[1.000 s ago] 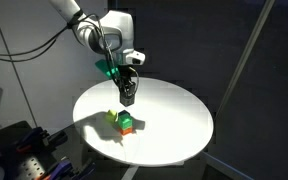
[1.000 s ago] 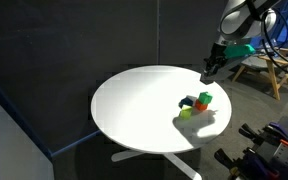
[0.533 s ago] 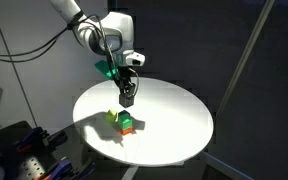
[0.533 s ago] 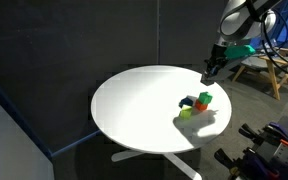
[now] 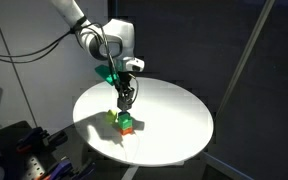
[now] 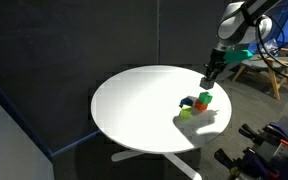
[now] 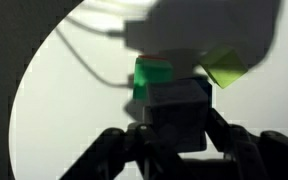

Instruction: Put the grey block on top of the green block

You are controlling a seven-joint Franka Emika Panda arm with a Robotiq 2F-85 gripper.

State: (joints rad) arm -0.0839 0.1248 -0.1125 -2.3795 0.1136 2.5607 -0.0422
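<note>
Next, my gripper releases the grey block on the green block stacked over the orange cube [image 5: 124, 115] [image 7: 154, 78].
In the wrist view the grey block [image 7: 179, 108] sits between my dark fingers [image 7: 112, 150], and my gripper [image 7: 179, 130] is shut on it. Just beyond it lies the green block [image 7: 152, 78], partly covered by the grey one. In both exterior views my gripper [image 5: 125, 101] [image 6: 210, 79] hangs close above the green block [image 5: 127, 120] [image 6: 205, 97], which lies in a small cluster on the round white table [image 5: 174, 120]. The held cube can be seen there.
An orange cube [image 5: 130, 128] [image 6: 200, 104] touches the green block, with a paler yellow-green cube [image 5: 112, 117] [image 6: 186, 113] [image 7: 229, 70] beside them. The white table [image 6: 134, 105] drops off at its round edge. A wooden chair [image 6: 267, 70] is behind.
My gripper has come down a little with the grey block and moved over the block cluster. The cubes on the table have not moved.
</note>
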